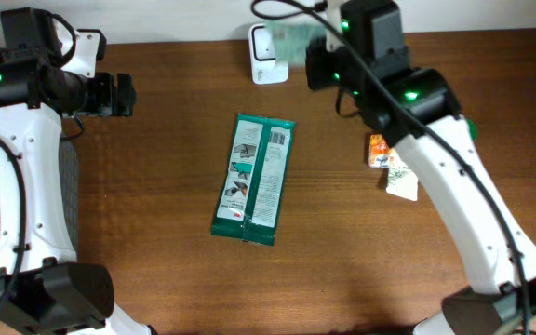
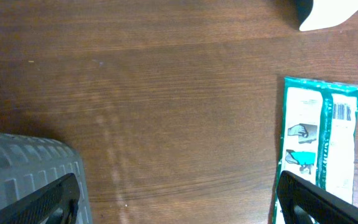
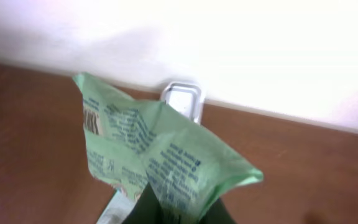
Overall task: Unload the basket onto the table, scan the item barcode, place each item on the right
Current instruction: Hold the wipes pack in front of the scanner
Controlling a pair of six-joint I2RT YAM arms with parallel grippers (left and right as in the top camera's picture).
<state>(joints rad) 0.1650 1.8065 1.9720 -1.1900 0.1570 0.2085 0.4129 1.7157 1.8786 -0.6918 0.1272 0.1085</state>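
Observation:
Next, my right gripper sets the light green packet, now lifted at the table's far edge, down on the small orange packet (image 1: 389,154) next to the white packet.
My right gripper (image 1: 316,48) is shut on a light green packet (image 1: 296,39), lifted at the table's far edge just right of the white scanner (image 1: 268,58). In the right wrist view the packet (image 3: 154,155) is crumpled above the shut gripper (image 3: 179,210), its printed side faces the camera, and the scanner (image 3: 182,99) stands behind it against the wall. My left gripper (image 1: 124,95) hangs open at the far left with nothing between its fingers. From the left wrist, that gripper (image 2: 181,202) spans bare wood.
A long teal packet (image 1: 254,179) lies flat mid-table, also seen as the teal packet (image 2: 321,143) beside my left gripper's right finger. Small orange and white packets (image 1: 391,163) lie under the right arm. A grey basket (image 2: 23,177) sits at the left.

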